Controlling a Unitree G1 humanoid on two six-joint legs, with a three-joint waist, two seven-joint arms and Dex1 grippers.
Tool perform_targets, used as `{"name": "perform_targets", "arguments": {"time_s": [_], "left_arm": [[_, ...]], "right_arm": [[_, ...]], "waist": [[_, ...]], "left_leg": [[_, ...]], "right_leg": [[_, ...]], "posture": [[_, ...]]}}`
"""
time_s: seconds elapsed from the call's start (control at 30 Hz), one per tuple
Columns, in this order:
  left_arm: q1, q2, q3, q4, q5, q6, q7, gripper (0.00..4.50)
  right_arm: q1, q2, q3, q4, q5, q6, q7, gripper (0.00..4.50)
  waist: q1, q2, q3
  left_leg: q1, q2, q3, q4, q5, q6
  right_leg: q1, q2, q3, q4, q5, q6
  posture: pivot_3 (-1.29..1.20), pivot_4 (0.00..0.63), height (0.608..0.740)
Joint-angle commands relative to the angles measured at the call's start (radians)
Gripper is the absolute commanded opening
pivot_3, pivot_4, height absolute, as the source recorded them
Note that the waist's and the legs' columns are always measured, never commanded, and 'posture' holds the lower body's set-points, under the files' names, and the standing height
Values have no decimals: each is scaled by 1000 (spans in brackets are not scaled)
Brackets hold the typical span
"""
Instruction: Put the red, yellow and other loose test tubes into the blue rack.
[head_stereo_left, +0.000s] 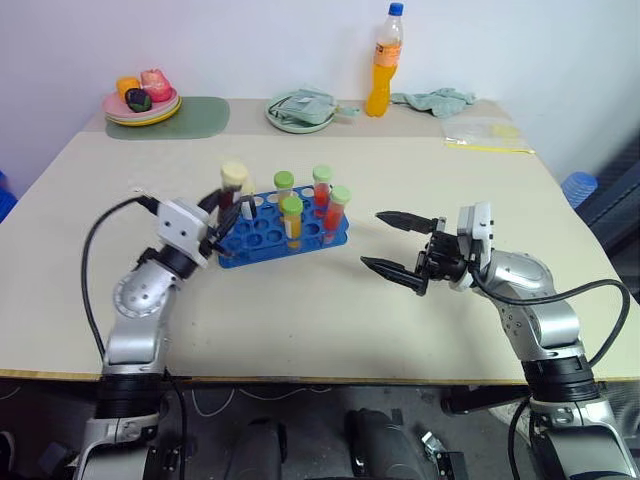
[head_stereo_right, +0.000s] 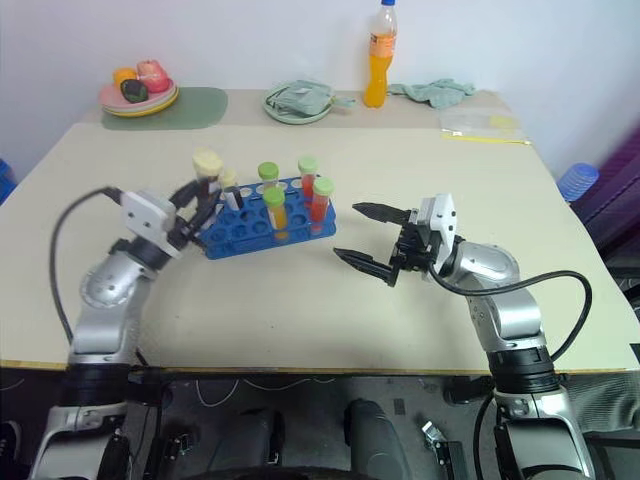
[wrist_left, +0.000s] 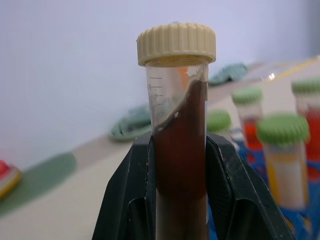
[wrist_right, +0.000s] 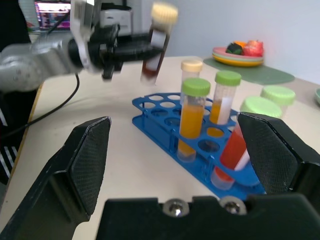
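The dark test tube, now just above the rack's end, will be let go by my left gripper in a front-row hole of the blue rack (head_stereo_left: 253, 242), near the yellow tube.
My left gripper (head_stereo_left: 222, 213) is shut on a clear test tube (wrist_left: 180, 150) of dark liquid with a cream cap (head_stereo_left: 233, 172). It holds the tube nearly upright just above the left end of the blue rack (head_stereo_left: 262, 238). Several capped tubes stand in the rack, among them a yellow one with a green cap (head_stereo_left: 292, 215) and a red one with a pale green cap (head_stereo_left: 321, 187). My right gripper (head_stereo_left: 371, 239) is open and empty, level with the rack's right end and a short way off, pointing at it.
Along the table's far edge are a stack of plates with toy fruit (head_stereo_left: 142, 100) on a green mat (head_stereo_left: 195, 118), a pale green plate (head_stereo_left: 300, 112) holding a cloth, an orange drink bottle (head_stereo_left: 384, 62), a teal cloth (head_stereo_left: 435, 99) and a clear bag (head_stereo_left: 485, 135).
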Motion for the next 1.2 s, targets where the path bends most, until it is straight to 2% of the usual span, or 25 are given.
{"name": "perform_targets", "arguments": {"time_s": [0.03, 0.3, 0.6, 0.97, 1.07, 1.13, 1.2], "left_arm": [[-26, -14, -35, 68, 53, -135, 27, 775], [-72, -39, -97, 236, 78, -323, 21, 775], [-50, -61, -103, 304, 50, -395, 23, 775], [-1, -109, -63, 287, -92, -297, 19, 775], [10, -117, -35, 275, -175, -233, -7, 775], [21, -120, -13, 245, -229, -159, -2, 1810], [21, -112, 2, 243, -224, -156, 8, 2779]], "right_arm": [[1, -17, -40, -69, 27, 16, -20, 4500], [15, -28, -56, -103, 26, 37, -45, 4500], [13, -40, -64, -87, 23, 30, -42, 4500], [7, -39, -53, -93, 20, 32, -41, 4500], [7, -39, -52, -85, 15, 24, -38, 4500], [10, -39, -54, -83, 14, 20, -34, 4500], [14, -40, -55, -80, 15, 18, -30, 4500]], "waist": [[1, 0, 0], [2, 0, 0], [1, 0, 0], [-2, 1, -1], [-4, 1, -1], [-7, 2, -1], [-8, 2, -1]], "left_leg": [[0, 0, 0, 0, 0, 0], [0, 0, 0, 0, 0, 0], [0, 0, 0, 0, 0, 0], [0, 0, 0, 0, 0, 0], [1, 0, 0, 0, 0, 0], [1, 0, 0, 0, 0, 0], [1, 1, 0, 0, 0, 0]], "right_leg": [[0, 0, 0, 0, 0, 0], [0, 0, 0, 0, 0, 0], [0, 0, 0, 0, 0, 0], [0, 0, 0, 0, 0, 0], [0, 0, 0, 0, 0, 0], [0, 1, 0, 0, 0, 0], [0, 1, 0, 0, 0, 0]], "posture": [[0, 150, 740], [0, 150, 740], [0, 150, 740], [0, 150, 740], [0, 150, 740], [0, 150, 740], [0, 150, 740]]}}
